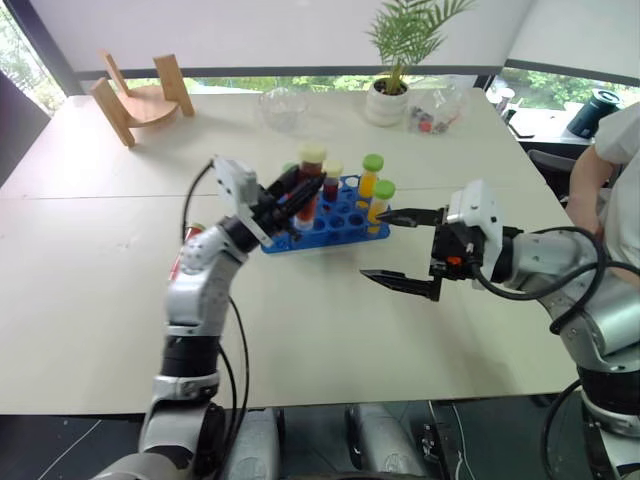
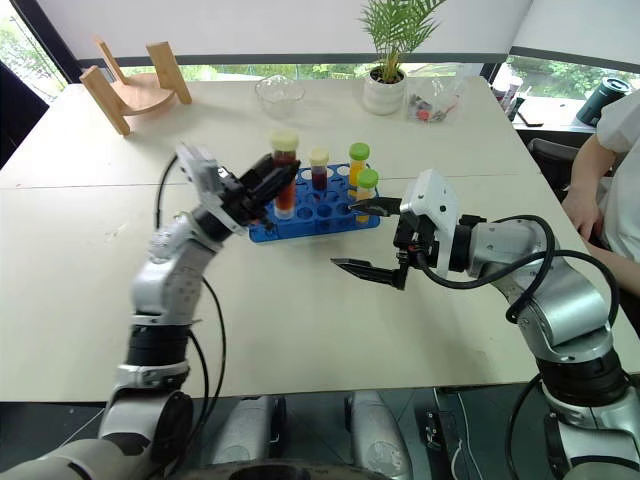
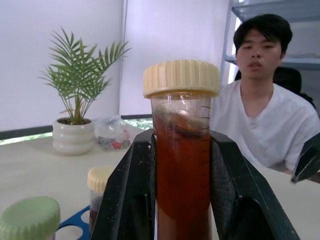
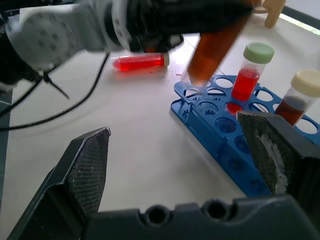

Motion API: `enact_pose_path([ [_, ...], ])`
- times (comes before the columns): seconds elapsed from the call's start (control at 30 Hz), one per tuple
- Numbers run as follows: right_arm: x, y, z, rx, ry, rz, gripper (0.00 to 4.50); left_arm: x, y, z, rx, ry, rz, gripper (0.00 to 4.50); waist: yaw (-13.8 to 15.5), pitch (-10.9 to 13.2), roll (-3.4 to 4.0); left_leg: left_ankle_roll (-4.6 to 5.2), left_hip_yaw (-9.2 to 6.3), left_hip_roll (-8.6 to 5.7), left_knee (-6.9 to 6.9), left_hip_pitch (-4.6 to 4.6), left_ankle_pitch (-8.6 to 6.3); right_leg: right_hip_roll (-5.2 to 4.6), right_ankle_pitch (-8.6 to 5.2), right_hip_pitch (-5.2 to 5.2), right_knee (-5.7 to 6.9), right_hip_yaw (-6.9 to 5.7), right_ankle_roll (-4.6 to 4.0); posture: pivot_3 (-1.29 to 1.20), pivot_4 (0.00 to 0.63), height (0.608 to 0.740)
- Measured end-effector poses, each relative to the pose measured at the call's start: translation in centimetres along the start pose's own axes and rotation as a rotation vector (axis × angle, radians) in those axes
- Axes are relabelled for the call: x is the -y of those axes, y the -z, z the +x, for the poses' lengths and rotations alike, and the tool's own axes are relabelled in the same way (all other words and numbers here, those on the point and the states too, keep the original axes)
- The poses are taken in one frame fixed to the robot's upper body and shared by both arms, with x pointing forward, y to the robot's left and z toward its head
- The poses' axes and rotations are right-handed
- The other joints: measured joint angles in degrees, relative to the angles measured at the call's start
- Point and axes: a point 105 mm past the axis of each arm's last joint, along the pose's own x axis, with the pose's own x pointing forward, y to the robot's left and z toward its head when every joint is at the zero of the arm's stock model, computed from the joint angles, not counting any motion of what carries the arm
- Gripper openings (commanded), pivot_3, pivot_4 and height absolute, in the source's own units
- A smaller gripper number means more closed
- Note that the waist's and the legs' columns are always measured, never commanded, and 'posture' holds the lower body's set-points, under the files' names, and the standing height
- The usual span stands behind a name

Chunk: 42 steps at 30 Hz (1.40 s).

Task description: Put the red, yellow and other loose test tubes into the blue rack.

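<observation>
The dark red-brown tube will leave my left gripper in the near-row hole before the smaller tan-capped tube point(image 1: 337, 222).
My left gripper point(image 1: 288, 200) is shut on a test tube point(image 3: 182, 165) with dark red-brown liquid and a tan cap. It holds the tube tilted over the near left corner of the blue rack point(image 1: 338, 228). In the rack stand another tan-capped tube point(image 1: 332, 172) and three green-capped tubes point(image 1: 372, 168). A red test tube point(image 4: 142, 61) with a green cap lies loose on the table, left of the rack and behind my left arm. My right gripper point(image 1: 378, 245) hangs open and empty just right of the rack.
A potted palm point(image 1: 387, 100), a glass bowl point(image 1: 283, 106), a plastic bag point(image 1: 436, 110) and a wooden stand point(image 1: 140, 98) sit along the table's far side. A person point(image 1: 612, 165) in white sits at the right edge.
</observation>
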Motion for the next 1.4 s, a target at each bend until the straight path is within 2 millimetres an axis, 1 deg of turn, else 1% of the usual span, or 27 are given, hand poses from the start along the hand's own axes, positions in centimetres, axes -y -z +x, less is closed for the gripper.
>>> enact_pose_path([
  [0.17, -0.3, -0.1, -0.2, 0.0, 0.016, 0.014, 4.5, -0.3, 2.4, 1.0, 0.018, 0.0, 0.052, 0.83, 0.16, 0.0, 0.0, 0.1, -0.05, 0.0, -0.02, -0.04, -0.05, 0.01, 0.01, -0.02, -0.01, -0.05, 0.03, 0.0, 0.15, 0.74],
  [0.27, 0.0, -0.2, -0.5, -0.002, 0.037, 0.012, 4.5, -0.1, 3.7, 1.6, 0.018, -0.003, 0.052, 0.83, 0.14, 0.0, 0.0, 0.13, -0.05, -0.01, -0.02, -0.05, -0.07, 0.01, 0.02, -0.02, -0.04, -0.05, 0.06, 0.0, 0.15, 0.74],
  [0.37, -0.1, -0.4, -0.5, 0.0, 0.041, 0.004, 4.5, 0.0, 4.5, 2.2, 0.019, -0.002, 0.044, 0.83, 0.08, 0.0, 0.0, 0.14, -0.06, -0.01, -0.03, -0.05, -0.08, 0.02, 0.02, -0.02, -0.04, -0.05, 0.07, 0.0, 0.15, 0.74],
  [0.57, -0.3, -0.5, -0.5, 0.003, 0.052, 0.002, 4.5, -0.4, 5.3, 2.8, 0.011, -0.003, 0.051, 0.83, 0.07, 0.0, 0.0, 0.14, -0.07, -0.01, -0.04, -0.05, -0.08, 0.03, 0.02, -0.02, -0.04, -0.05, 0.08, 0.0, 0.15, 0.74],
  [0.77, -0.6, -0.4, -0.5, -0.003, 0.056, 0.013, 4.5, -0.7, 5.7, 3.9, 0.004, -0.005, 0.053, 0.83, 0.13, 0.0, -0.01, 0.14, -0.08, -0.03, -0.04, -0.06, -0.08, 0.02, 0.01, -0.01, -0.07, -0.06, 0.09, 0.0, 0.15, 0.74],
  [1.0, -1.0, -0.4, -0.6, -0.004, 0.054, 0.019, 4.5, -0.6, 6.1, 4.2, 0.008, -0.011, 0.044, 0.83, 0.06, 0.0, -0.01, 0.14, -0.09, -0.03, -0.1, -0.04, -0.08, 0.03, 0.01, 0.0, -0.07, -0.06, 0.09, 0.0, 0.15, 0.74],
  [1.4, -0.8, -0.3, -0.7, -0.018, 0.069, 0.031, 4.5, -0.6, 6.3, 4.3, 0.007, -0.028, 0.07, 0.83, 0.03, -0.01, -0.02, 0.14, -0.09, -0.03, -0.1, -0.02, -0.08, 0.03, 0.01, 0.0, -0.07, -0.06, 0.09, 0.0, 0.15, 0.74],
])
